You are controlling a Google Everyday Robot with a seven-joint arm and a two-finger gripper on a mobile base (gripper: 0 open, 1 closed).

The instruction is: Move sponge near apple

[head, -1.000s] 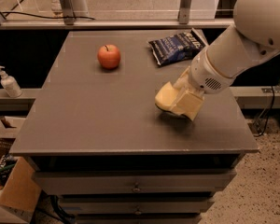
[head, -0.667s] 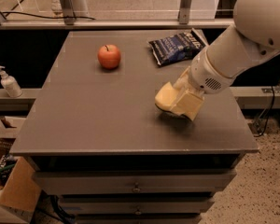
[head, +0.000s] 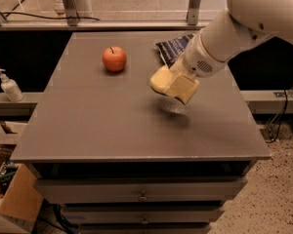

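Observation:
The robot's gripper needs to release the pale yellow sponge next to the apple, on the side facing the snack bag [head: 136, 73].
The red-orange apple [head: 114, 59] stands on the grey table [head: 88, 130], at its far left. My gripper [head: 175, 87] hangs over the middle right of the table, to the right of the apple and nearer the front. It is shut and is a little above the surface. A shadow lies on the table beneath it. The blocky sponge in my gripper is pale yellow.
A dark blue snack bag [head: 173, 48] lies at the table's far right, partly behind my arm. A white pump bottle [head: 9, 86] stands on a ledge to the left of the table. Drawers are below the tabletop.
My gripper has lifted off the table and moved left, toward the apple. The apple and the bag have not moved.

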